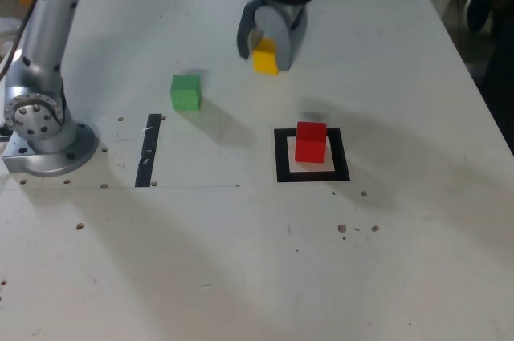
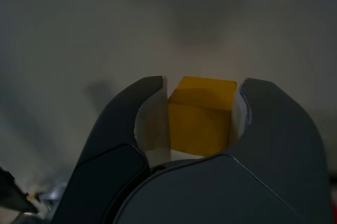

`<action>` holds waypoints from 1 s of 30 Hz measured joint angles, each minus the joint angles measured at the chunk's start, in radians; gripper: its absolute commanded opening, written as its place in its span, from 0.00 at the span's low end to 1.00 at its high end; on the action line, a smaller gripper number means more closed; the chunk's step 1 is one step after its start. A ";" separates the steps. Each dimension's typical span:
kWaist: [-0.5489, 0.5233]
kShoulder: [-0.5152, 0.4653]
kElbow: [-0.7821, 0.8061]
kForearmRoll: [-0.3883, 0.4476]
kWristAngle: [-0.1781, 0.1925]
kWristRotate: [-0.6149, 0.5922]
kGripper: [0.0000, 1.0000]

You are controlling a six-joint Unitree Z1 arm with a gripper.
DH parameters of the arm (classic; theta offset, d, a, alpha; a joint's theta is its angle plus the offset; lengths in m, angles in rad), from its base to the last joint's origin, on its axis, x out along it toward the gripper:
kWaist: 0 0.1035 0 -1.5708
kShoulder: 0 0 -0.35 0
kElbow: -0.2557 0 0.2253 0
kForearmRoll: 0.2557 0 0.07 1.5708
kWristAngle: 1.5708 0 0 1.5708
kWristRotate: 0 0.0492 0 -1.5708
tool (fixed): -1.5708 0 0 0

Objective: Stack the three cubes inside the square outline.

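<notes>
Next, the gripper releases the yellow cube, still hanging above the table's back, on top of the red cube (image 1: pixel 312 124) inside the black square outline.
My gripper (image 1: pixel 263 54) hangs above the table at the back, shut on the yellow cube (image 1: pixel 266 59). The wrist view shows that yellow cube (image 2: pixel 201 113) wedged between both dark fingers (image 2: pixel 274 129). The red cube (image 1: pixel 311 142) stands inside the black square outline (image 1: pixel 282 156), toward the exterior view's right and nearer the front than the gripper. The green cube (image 1: pixel 185 91) rests alone on the table to the exterior view's left of the gripper.
The arm's silver base (image 1: pixel 38 128) stands at the exterior view's left edge. A straight black tape strip (image 1: pixel 148 150) lies between the base and the outline. Small dark specks dot the white table (image 1: pixel 241 261).
</notes>
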 measured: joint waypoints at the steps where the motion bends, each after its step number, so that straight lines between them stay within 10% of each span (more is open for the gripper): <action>1: -0.028 -0.014 -0.026 0.030 -0.001 -0.031 0.20; 9: -0.282 -0.049 -0.244 0.254 -0.040 -0.301 0.19; 16: -0.401 -0.015 -0.264 0.260 -0.131 -0.495 0.19; 30: -0.411 0.084 -0.255 0.242 -0.165 -0.595 0.19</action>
